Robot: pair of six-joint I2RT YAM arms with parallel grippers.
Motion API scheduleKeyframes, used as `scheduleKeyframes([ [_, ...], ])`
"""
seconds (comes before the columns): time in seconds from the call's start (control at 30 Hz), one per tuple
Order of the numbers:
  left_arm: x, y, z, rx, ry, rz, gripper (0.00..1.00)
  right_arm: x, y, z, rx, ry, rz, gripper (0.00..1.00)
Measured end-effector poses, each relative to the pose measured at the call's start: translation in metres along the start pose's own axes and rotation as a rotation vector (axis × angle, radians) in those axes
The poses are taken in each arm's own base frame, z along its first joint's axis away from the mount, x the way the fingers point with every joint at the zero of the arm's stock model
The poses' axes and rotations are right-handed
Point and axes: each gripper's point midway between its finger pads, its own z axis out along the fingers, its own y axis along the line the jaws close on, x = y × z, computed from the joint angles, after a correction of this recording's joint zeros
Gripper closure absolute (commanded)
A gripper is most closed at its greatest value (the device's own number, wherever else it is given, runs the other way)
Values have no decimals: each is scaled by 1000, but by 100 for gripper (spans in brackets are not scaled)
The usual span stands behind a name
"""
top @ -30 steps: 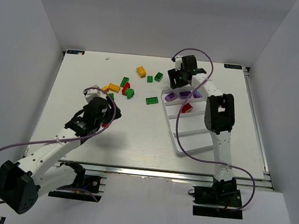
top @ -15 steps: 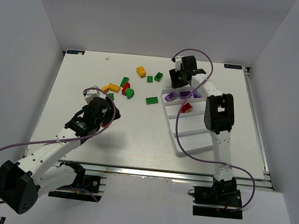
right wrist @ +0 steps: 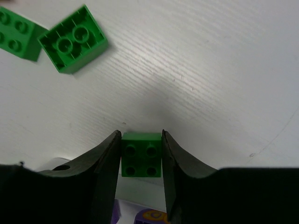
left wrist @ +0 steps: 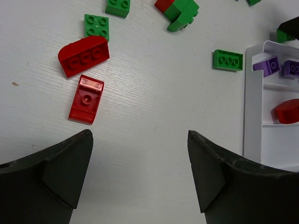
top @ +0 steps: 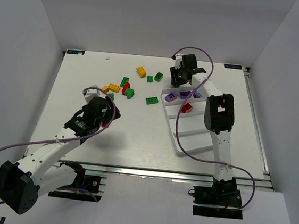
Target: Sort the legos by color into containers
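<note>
I need to next move my left gripper to the joined red and green legos and close it on the red lego's sides (top: 126,88) (left wrist: 164,4), leaving the green lego free.
My right gripper (right wrist: 140,140) is shut on a small green lego (right wrist: 141,154) and holds it over the far end of the white tray (top: 170,126); the top view shows this gripper (top: 177,78) at the tray's far left corner. The tray holds purple legos (top: 184,95) in its far compartment and a red lego (top: 186,108) in the one beside it. Loose green, yellow-orange and red legos (top: 126,86) lie on the table left of the tray. My left gripper (left wrist: 140,158) is open and empty above bare table, with two red legos (left wrist: 87,99) ahead to its left.
White walls enclose the table on the left, right and far sides. Two more green legos (right wrist: 74,39) lie just left of the right gripper. A green lego (left wrist: 228,60) lies just left of the tray's far corner.
The right gripper has shifted slightly toward the far side at the tray's far end. The left arm has not moved.
</note>
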Motion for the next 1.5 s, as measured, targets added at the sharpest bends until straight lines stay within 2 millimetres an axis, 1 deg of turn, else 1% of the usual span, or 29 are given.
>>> scheduleKeyframes([
  [0.1, -2, -1, -1, 2, -3, -1, 9, -18, 2, 0, -18, -63, 2, 79],
  [0.23, -6, -5, -2, 12, -12, -7, 9, -34, 7, -3, -47, -120, 13, 85],
  [0.27, -7, -5, -2, 13, -13, -8, 9, -38, 8, -6, -55, -133, 17, 87],
  [0.33, -7, -6, -1, 16, -16, -9, 9, -47, 13, -18, -82, -159, 27, 90],
  [0.37, -8, -7, -1, 18, -18, -11, 9, -52, 15, -26, -94, -172, 29, 91],
  [0.47, -9, -10, 1, 23, -18, -11, 9, -64, 21, -60, -135, -214, 28, 93],
  [0.53, -10, -15, 5, 28, -14, -10, 9, -70, 23, -91, -157, -247, 20, 94],
  [0.6, -10, -20, 9, 34, -6, -4, 9, -72, 26, -122, -176, -268, 3, 95],
  [0.67, -10, -23, 15, 33, 4, 4, 9, -69, 30, -151, -189, -286, -30, 95],
  [0.7, -11, -26, 18, 33, 8, 8, 9, -65, 31, -166, -194, -288, -52, 95],
  [0.77, -12, -30, 24, 35, 21, 15, 9, -52, 32, -186, -195, -288, -90, 95],
  [0.8, -14, -32, 28, 35, 25, 16, 9, -44, 34, -190, -202, -273, -105, 95],
  [0.83, -16, -34, 32, 35, 27, 17, 9, -25, 34, -200, -202, -248, -112, 95],
  [0.87, -19, -36, 34, 36, 30, 18, 9, -8, 34, -204, -202, -223, -116, 95],
  [0.93, -23, -38, 41, 37, 35, 23, 9, 26, 36, -209, -217, -156, -109, 95],
  [1.03, -30, -42, 48, 43, 41, 24, 9, 69, 33, -209, -215, -70, -85, 94],
  [1.1, -33, -42, 52, 43, 47, 26, 9, 96, 30, -207, -204, -13, -63, 92],
  [1.17, -34, -39, 55, 40, 56, 26, 9, 117, 26, -205, -192, 40, -40, 90],
  [1.23, -34, -37, 59, 35, 64, 29, 9, 132, 23, -204, -179, 77, -27, 88],
  [1.27, -35, -36, 61, 33, 67, 30, 9, 137, 22, -203, -173, 90, -25, 85],
  [1.33, -38, -36, 65, 31, 73, 33, 9, 147, 21, -201, -159, 114, -23, 82],
  [1.37, -41, -37, 68, 28, 75, 38, 9, 152, 20, -201, -151, 127, -21, 77],
  [1.4, -44, -38, 71, 27, 76, 41, 9, 156, 19, -200, -144, 140, -19, 75],
  [1.43, -47, -40, 74, 27, 76, 47, 9, 159, 18, -199, -137, 149, -18, 71],
  [1.47, -49, -42, 77, 28, 79, 55, 9, 161, 16, -198, -129, 155, -18, 60],
  [1.5, -53, -45, 81, 30, 78, 62, 9, 162, 15, -196, -122, 159, -19, 57],
])
